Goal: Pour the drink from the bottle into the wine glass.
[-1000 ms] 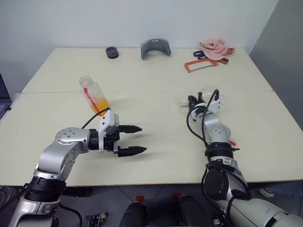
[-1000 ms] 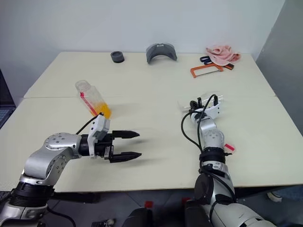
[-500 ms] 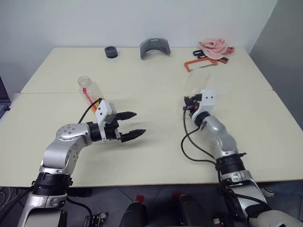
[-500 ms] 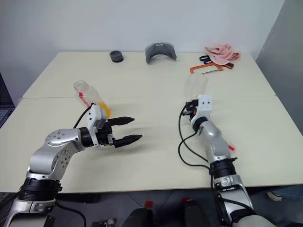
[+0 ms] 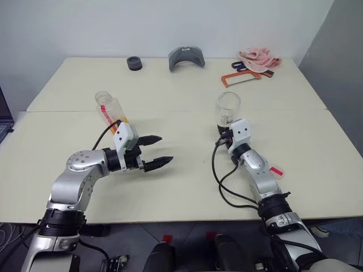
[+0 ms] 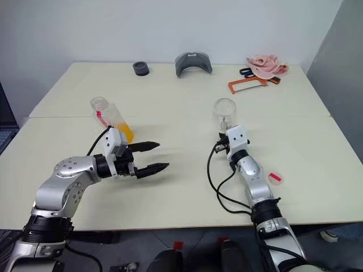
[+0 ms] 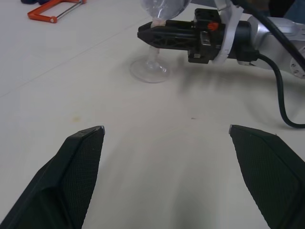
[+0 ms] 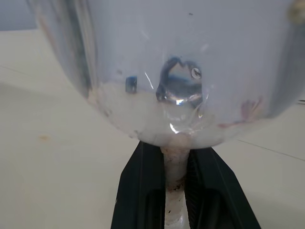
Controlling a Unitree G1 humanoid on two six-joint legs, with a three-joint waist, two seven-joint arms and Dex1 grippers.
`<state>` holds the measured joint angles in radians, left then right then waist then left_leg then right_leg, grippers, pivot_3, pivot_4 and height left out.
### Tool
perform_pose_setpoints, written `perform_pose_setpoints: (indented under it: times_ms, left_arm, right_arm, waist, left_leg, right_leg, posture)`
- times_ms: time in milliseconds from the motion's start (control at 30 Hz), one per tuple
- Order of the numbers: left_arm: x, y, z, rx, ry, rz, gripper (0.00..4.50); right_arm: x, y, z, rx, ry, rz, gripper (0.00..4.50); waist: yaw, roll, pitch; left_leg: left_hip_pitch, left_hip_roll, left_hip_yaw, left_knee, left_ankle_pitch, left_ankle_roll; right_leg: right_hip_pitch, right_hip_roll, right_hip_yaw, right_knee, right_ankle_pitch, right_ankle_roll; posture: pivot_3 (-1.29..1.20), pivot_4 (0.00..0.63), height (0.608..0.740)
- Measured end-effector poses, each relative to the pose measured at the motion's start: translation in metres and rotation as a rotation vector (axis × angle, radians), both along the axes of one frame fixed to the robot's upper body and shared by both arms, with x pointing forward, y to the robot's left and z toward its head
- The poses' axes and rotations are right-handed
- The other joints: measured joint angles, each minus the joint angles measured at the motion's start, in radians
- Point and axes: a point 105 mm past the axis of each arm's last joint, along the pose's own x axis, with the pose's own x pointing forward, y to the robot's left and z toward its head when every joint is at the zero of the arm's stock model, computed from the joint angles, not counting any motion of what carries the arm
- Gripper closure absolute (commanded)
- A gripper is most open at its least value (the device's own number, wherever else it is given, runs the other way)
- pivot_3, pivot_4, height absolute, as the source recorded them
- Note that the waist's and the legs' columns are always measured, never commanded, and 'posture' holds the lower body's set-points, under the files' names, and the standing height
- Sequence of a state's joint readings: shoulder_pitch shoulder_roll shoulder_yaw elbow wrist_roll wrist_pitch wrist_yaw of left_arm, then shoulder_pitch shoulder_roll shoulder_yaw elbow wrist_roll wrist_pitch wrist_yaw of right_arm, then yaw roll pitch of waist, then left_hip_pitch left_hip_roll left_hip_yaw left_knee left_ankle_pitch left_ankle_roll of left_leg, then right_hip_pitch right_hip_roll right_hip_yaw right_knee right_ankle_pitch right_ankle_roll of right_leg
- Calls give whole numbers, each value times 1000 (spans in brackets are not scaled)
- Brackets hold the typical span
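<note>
The robot's right gripper will put the wine glass down on the bare table (image 5: 173,145) by the open fingers of the left gripper.
The wine glass (image 5: 228,106) stands upright at mid-table, empty, with its foot (image 7: 150,71) at the table top. My right gripper (image 5: 224,129) is shut on its stem (image 8: 176,191), just under the bowl. The bottle (image 5: 109,109) stands to the left with no cap on, and the orange drink (image 5: 122,121) fills its lower part. My left gripper (image 5: 167,148) hovers open and empty just in front of the bottle, pointing toward the glass, and its cable crosses the bottle's base.
At the far edge lie a black ring (image 5: 134,62), a grey curved piece (image 5: 186,56), an orange hacksaw (image 5: 241,78) and a pink cloth (image 5: 259,58). A small red and white piece (image 5: 276,170) lies right of my right forearm. A seam (image 5: 170,110) crosses the table.
My right wrist rolled and brought the wine glass from lying sideways to upright, drawing it slightly nearer. The left gripper stayed open and almost in place.
</note>
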<state>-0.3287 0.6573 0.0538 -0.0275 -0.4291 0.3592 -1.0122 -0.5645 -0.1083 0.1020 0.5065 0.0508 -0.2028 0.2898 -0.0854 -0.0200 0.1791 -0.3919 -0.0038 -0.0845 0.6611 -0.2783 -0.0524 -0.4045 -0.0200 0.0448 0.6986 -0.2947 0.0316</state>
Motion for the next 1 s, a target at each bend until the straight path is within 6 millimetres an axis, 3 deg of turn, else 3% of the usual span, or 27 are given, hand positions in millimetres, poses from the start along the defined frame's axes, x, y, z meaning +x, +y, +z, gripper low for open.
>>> perform_pose_setpoints:
  times_ms: [300, 433, 700, 1000]
  left_arm:
    - [1, 24, -3, 2, -28, 170, 0]
    - [0, 31, 3, 0, -47, 210, 0]
    - [-2, 34, 14, -7, -78, 236, 0]
    - [-3, 31, 18, -25, -82, 228, 0]
  right_arm:
    - [-5, 103, 12, -15, 65, 364, 4282]
    - [-6, 119, 4, -62, 99, 419, 4282]
    - [-5, 121, -1, -95, 95, 448, 4282]
    - [-2, 112, -15, -95, 154, 419, 1213]
  waist:
    - [-1, 1, 1]
    - [11, 1, 1]
    - [13, 1, 1]
    - [11, 1, 1]
  left_leg:
    - [0, 4, -3, -1, 0, 0]
    - [-1, -1, -4, 1, 0, 0]
    - [0, 0, -4, 0, 0, 0]
    - [0, 0, -3, 0, 0, 0]
  right_leg:
    - [-2, 0, -1, 1, 1, -2]
    - [-1, -2, -1, 0, 1, -2]
    - [-1, -2, -2, 1, 1, -2]
    - [-1, -2, -1, 1, 1, -2]
  posture:
    - [0, 150, 740]
    - [0, 150, 740]
    - [0, 150, 740]
    - [0, 150, 740]
